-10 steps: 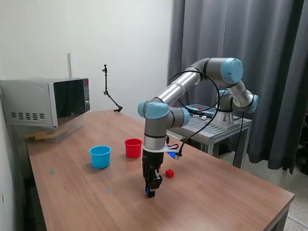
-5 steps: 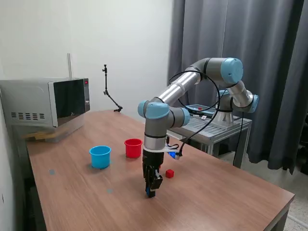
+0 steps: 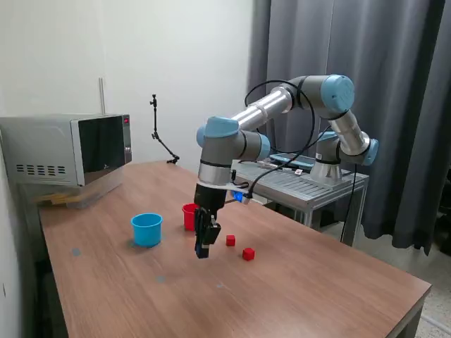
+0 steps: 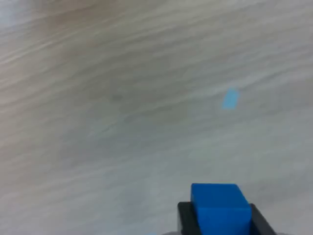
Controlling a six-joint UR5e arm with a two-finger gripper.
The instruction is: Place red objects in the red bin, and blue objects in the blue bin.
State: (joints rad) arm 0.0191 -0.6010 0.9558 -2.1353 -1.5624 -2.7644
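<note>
I should release the dark blue cube inside the light blue cup (image 3: 146, 235), and the cube will rest on the bottom of the cup.
In the wrist view a dark blue cube (image 4: 220, 205) sits clamped between the black fingers (image 4: 185, 218) of my gripper (image 4: 220, 218), which is shut on it. In the exterior view the gripper (image 3: 203, 251) hangs a little above the wooden table (image 3: 317, 296), in front of the red cup (image 3: 188, 215) and partly covering it. The light blue cup (image 3: 146, 229) stands toward the exterior view's left of the gripper. Two small red cubes (image 3: 230, 241) (image 3: 248, 254) lie on the table just to the exterior view's right of the gripper.
A microwave (image 3: 70, 151) stands at the back on the exterior view's left. A small black tripod (image 3: 161, 137) stands at the far table edge. A metal side table (image 3: 310, 182) carries the arm's base. Small blue tape marks (image 3: 161, 279) (image 4: 230, 98) dot the tabletop.
The arm has lifted the blue cube off the table and carried it toward the exterior view's left and back, nearer the cups. A second red cube is now uncovered.
</note>
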